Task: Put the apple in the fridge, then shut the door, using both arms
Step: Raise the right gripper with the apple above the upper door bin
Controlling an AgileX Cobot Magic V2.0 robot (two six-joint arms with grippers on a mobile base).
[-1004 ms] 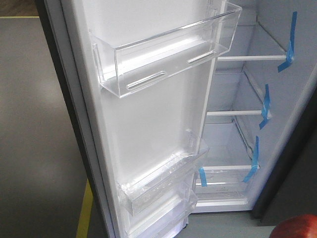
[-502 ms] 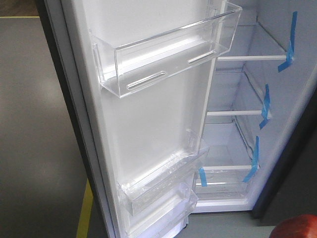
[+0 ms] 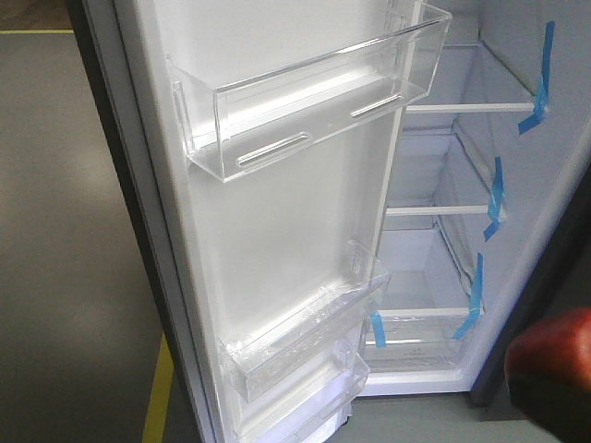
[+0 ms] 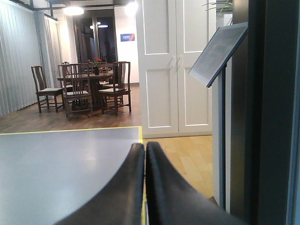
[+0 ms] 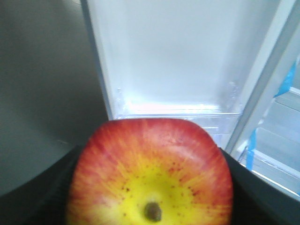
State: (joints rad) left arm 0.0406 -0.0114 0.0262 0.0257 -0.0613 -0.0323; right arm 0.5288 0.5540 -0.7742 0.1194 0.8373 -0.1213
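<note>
My right gripper should release the red apple in the top clear bin on the open fridge door (image 3: 337, 71).
The red apple (image 5: 150, 173) with a yellow dimpled top fills the right wrist view, clamped between the black fingers (image 5: 42, 197) of my right gripper (image 5: 150, 187). In the front view the apple (image 3: 554, 346) shows blurred at the bottom right corner, in front of the fridge (image 3: 434, 268). The fridge is open, white inside, with glass shelves and blue tape strips (image 3: 495, 196). Its door (image 3: 277, 231) stands open at the left, inner liner and clear bins (image 3: 305, 92) facing me. My left gripper (image 4: 145, 147) is shut and empty, beside a dark vertical panel (image 4: 267, 112).
Grey floor (image 3: 65, 277) with a yellow line (image 3: 159, 388) lies left of the door. The left wrist view looks out over a grey floor patch (image 4: 61, 164), wooden floor, white cupboard doors (image 4: 176, 65) and a dining table with chairs (image 4: 84, 89).
The apple in my right gripper has risen and moved further into the front view's bottom right corner, closer to the fridge opening. The door and fridge have not moved.
</note>
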